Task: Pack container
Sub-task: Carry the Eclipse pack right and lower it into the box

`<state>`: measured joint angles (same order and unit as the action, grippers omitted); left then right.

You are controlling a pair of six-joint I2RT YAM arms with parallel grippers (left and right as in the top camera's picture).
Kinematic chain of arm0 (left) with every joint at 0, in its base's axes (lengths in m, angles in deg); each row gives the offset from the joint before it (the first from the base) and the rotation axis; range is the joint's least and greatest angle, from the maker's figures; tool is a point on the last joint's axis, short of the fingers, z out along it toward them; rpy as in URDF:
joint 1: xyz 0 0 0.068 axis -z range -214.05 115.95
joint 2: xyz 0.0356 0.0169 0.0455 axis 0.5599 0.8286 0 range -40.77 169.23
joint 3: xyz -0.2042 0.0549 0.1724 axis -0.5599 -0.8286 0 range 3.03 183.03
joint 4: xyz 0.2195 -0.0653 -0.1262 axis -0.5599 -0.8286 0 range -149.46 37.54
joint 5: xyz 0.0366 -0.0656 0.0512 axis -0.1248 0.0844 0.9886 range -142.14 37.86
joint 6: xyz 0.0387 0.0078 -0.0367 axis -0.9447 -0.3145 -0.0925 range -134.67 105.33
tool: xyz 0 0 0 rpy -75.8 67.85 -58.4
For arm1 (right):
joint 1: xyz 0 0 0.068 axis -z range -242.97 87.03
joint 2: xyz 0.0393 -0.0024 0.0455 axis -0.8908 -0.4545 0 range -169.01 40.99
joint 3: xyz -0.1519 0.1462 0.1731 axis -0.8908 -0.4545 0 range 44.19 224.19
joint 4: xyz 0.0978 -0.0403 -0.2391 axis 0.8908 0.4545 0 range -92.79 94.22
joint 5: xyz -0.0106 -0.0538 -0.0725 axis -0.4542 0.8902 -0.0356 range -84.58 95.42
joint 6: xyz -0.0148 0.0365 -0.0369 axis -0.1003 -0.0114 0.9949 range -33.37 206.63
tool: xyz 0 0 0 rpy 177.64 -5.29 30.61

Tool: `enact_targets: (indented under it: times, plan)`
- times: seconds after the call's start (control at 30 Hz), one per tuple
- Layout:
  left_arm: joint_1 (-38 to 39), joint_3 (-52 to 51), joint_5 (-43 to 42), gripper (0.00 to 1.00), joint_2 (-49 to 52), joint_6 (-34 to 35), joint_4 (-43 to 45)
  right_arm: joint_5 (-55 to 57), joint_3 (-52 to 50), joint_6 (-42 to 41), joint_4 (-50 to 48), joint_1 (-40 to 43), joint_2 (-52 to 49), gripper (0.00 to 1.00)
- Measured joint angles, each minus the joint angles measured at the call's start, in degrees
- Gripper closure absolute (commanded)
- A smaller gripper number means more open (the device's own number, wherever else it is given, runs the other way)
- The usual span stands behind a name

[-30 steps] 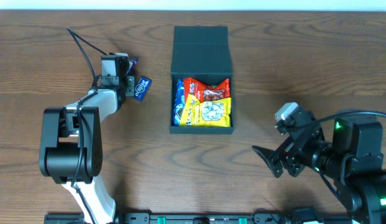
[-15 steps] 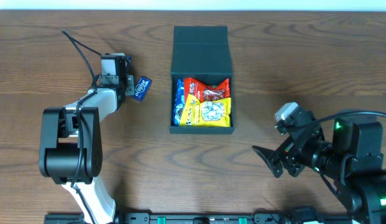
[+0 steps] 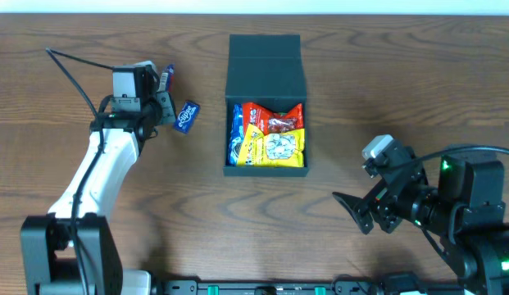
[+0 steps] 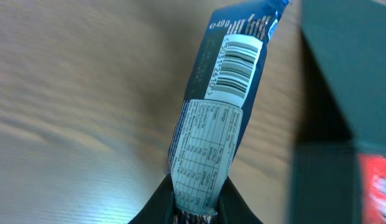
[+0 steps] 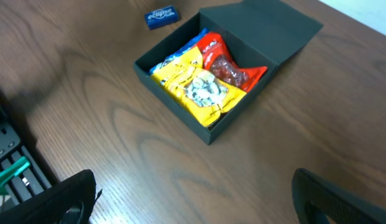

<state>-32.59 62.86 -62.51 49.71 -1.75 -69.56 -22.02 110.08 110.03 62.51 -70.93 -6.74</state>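
The robot's left gripper needs to let go of the dark blue snack packet on top of the blue packet inside the container (image 3: pixel 234 140). The snack packet is now held above the table.
The container (image 3: pixel 266 171) is a dark teal box at table centre with its flap lid (image 3: pixel 265 65) open toward the far side. It holds a yellow packet (image 3: pixel 274 147), a red packet (image 3: pixel 274 117) and a blue packet (image 3: pixel 236 131). It also shows in the right wrist view (image 5: pixel 171 99) and at the right of the left wrist view (image 4: pixel 342 93). My left gripper (image 3: pixel 162 88) is left of the box, shut (image 4: pixel 196 199) on a dark blue snack packet (image 4: pixel 227 106) with a barcode, held above the table. My right gripper (image 3: pixel 356 211) is open and empty (image 5: pixel 193 193) at the front right.
A small blue packet (image 3: pixel 186 115) lies on the wooden table between my left gripper and the box, and also shows in the right wrist view (image 5: pixel 161 17). A cable (image 3: pixel 74 65) loops from the left wrist. The table's far edge runs along the top.
My left arm has lifted, its elbow drawn back, with the dark blue packet in its gripper. The right arm and the box have not moved.
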Motion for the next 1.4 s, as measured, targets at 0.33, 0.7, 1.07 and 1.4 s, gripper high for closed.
enact_targets:
  times: [0.33,0.7,1.07,1.4]
  plan:
    - [14.4,0.0,-11.3,0.94,-0.5,12.4,-4.2,0.0,0.0,0.0,0.1,0.0,0.0,0.01]
    - [26.5,0.0,1.8,0.88,-0.5,28.9,-8.4,0.0,0.0,0.0,0.0,0.0,0.0,0.01]
    - [26.6,0.0,4.3,0.42,-0.6,31.5,-6.0,0.0,0.0,0.0,0.0,0.0,0.0,0.01]
    - [25.9,0.0,15.8,0.33,-7.1,14.3,-1.7,0.0,0.0,0.0,0.0,0.0,0.0,0.01]
